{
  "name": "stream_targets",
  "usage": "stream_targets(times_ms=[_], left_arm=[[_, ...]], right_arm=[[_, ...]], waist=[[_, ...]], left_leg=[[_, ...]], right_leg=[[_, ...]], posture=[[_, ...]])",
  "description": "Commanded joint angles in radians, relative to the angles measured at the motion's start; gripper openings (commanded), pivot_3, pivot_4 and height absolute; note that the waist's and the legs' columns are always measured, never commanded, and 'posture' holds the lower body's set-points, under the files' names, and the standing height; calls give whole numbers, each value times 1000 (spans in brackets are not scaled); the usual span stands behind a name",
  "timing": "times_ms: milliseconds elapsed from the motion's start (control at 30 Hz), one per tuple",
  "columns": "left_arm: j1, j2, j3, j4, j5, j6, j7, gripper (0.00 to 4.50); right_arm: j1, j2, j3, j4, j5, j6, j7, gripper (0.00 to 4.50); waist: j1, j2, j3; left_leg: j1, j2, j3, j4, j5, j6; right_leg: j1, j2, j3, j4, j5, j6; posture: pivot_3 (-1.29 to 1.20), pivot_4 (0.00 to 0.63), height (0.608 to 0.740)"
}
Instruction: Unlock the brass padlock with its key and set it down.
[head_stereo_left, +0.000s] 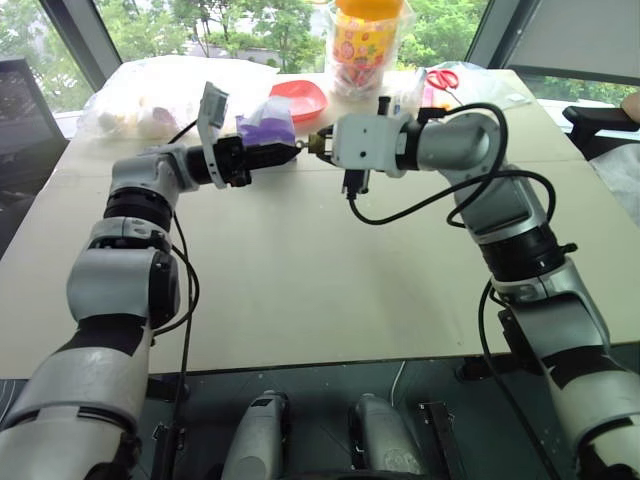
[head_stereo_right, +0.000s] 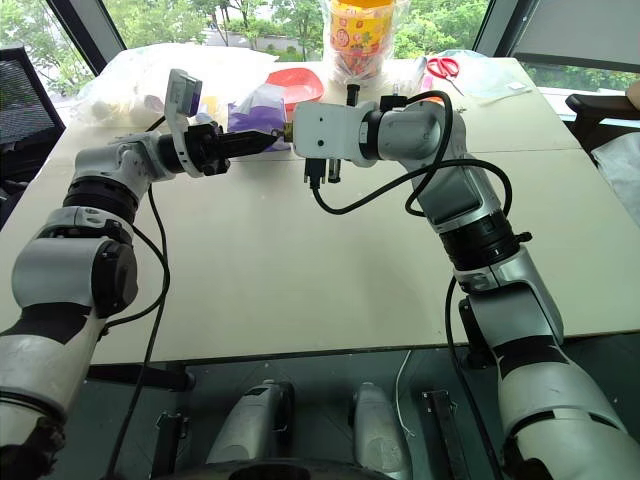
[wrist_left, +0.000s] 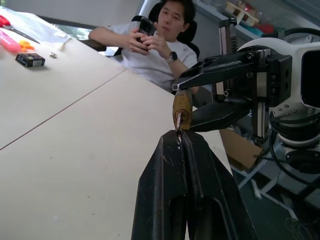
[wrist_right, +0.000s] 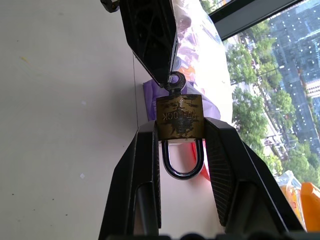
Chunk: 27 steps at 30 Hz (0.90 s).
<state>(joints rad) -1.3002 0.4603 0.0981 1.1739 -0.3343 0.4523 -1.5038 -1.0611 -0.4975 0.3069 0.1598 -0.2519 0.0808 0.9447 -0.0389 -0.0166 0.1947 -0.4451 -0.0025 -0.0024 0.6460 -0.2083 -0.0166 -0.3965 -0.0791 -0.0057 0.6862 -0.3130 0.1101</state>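
I see the padlock's shackle pointing back inside my right gripper, so I will have my left gripper leave the key and take the padlock's body (wrist_right: 180, 116), exposing the shackle.
Above the middle back of the table my two grippers meet tip to tip. My right gripper (wrist_right: 181, 125) is shut on the brass padlock (wrist_right: 180, 117), pinching its body from both sides, with the silvery shackle (wrist_right: 182, 162) closed and pointing back toward the wrist. The key (wrist_right: 176, 80) sticks in the padlock's bottom face. My left gripper (wrist_left: 181, 134) is shut on the key (wrist_left: 178, 120), its fingers pressed together around the key's head. From the head views, the padlock (head_stereo_left: 313, 146) is a small gold speck between the left gripper (head_stereo_left: 296, 150) and the right gripper (head_stereo_left: 322, 146).
Behind the grippers lie a purple bag (head_stereo_left: 268, 125), a red bowl (head_stereo_left: 300, 98), a clear jar with an orange lid (head_stereo_left: 365, 45) and red-handled scissors (head_stereo_left: 443, 78). A plastic bag (head_stereo_left: 150, 95) sits back left. A person (wrist_left: 160, 45) sits beyond the table's edge.
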Motion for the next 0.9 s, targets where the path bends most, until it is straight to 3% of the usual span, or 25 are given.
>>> stream_targets(times_ms=[33,500,733,900], left_arm=[[-37,1,22,-10,7,-12,1,25],[-64,-32,24,-19,29,-48,-6,25],[-15,-73,-36,-58,144,-402,117,25],[-12,-86,-35,-67,160,-518,137,25]], right_arm=[[-7,7,-15,-67,19,-1,-5,695],[4,9,-10,-83,21,12,1,695],[10,2,-15,-93,21,20,4,695],[15,-2,-16,-97,23,23,6,695]], waist=[[0,0,0],[0,0,0],[4,0,0],[3,0,0]], left_leg=[[0,0,0,0,0,0],[0,0,0,0,0,0],[0,0,0,0,0,0],[0,0,0,0,0,0]], right_leg=[[0,0,0,0,0,0],[0,0,0,0,0,0],[0,0,0,0,0,0],[0,0,0,0,0,0]], posture=[[0,150,740],[0,150,740],[0,150,740],[0,150,740]])
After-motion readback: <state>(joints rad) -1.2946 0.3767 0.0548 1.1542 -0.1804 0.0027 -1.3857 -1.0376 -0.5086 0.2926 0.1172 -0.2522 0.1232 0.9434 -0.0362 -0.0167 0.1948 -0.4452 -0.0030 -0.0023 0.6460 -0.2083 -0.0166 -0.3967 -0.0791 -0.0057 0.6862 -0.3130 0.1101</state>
